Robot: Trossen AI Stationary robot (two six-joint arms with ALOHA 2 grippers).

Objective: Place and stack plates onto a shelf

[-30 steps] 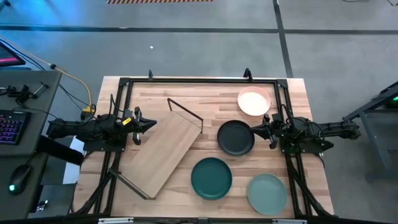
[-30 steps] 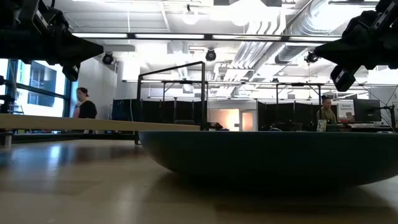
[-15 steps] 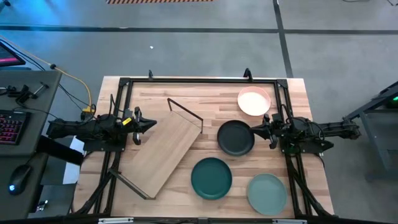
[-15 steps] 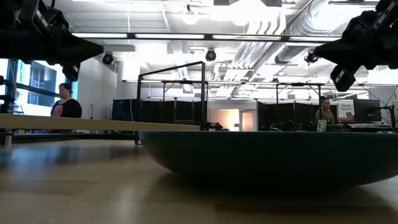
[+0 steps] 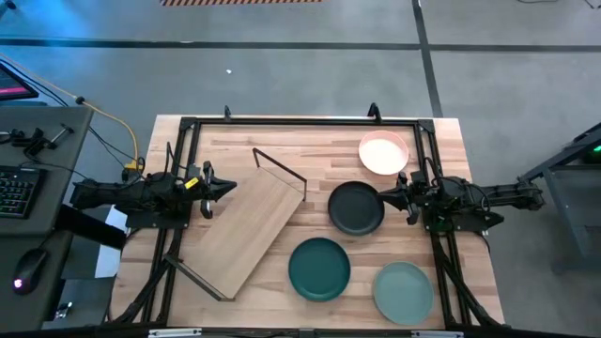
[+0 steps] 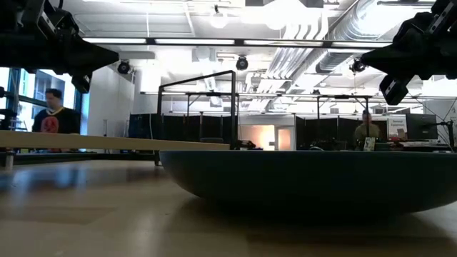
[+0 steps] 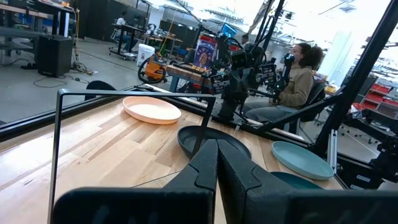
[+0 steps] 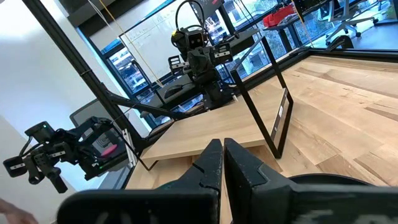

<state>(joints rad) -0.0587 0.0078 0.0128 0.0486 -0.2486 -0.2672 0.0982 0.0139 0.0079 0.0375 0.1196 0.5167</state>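
Next, I grab the black plate with my right gripper by the rim's edge (image 5: pixel 383 211) nearest to that gripper's own arm.
The four plates lie flat on the butcher-block table, right of centre: cream-white (image 5: pixel 383 153) farthest back, black (image 5: pixel 356 207) in the middle, dark teal (image 5: pixel 319 268) and pale sage green (image 5: pixel 403 290) nearer. The plywood shelf (image 5: pixel 247 232) stands slanted on the left half on its black rod frames (image 5: pixel 280 173). My left gripper (image 5: pixel 228 188) hovers shut above the shelf's far left edge. My right gripper (image 5: pixel 385 199) hovers shut just right of the black plate. The teal plate (image 6: pixel 307 178) fills the low view.
A black metal frame (image 5: pixel 300 121) runs around the tabletop. Bare wood lies along the far side between the shelf and the cream-white plate. A person (image 7: pixel 298 68) sits beyond the table's right side, and another person (image 6: pixel 50 121) stands in the room behind.
Both arms and all plates have kept still. Only a person in the background of the low view has walked toward the left.
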